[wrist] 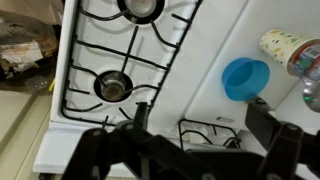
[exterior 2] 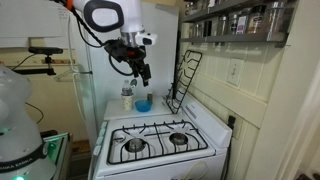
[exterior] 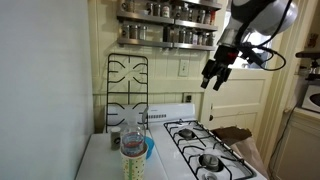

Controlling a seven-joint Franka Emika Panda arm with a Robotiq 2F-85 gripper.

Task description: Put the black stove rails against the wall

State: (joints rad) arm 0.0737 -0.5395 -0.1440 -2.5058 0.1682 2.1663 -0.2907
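Note:
Next, my gripper needs to go to the flat black stove rail's middle bar (exterior: 198, 147) (wrist: 127, 56), between the two burners, and close there.
One black stove rail (exterior: 127, 88) stands upright and leans against the cream-yellow wall (exterior: 100, 30) behind the white counter. It also shows in an exterior view (exterior 2: 183, 80) and, from above, in the wrist view (wrist: 210, 130). The other black stove rail (exterior: 203, 146) lies flat over the burners in both exterior views (exterior 2: 150, 141) and in the wrist view (wrist: 105, 62). My gripper (exterior: 213, 78) hangs open and empty in the air above the counter, between the two rails (exterior 2: 142, 72). In the wrist view its fingers (wrist: 200, 108) are spread wide with nothing between them.
A blue bowl (wrist: 247, 78), a patterned paper cup (wrist: 285, 45) and a clear bottle (exterior: 133, 128) stand on the counter beside the leaning rail. A spice rack (exterior: 170, 25) hangs on the wall above. A plain white panel (exterior: 40, 90) borders the counter.

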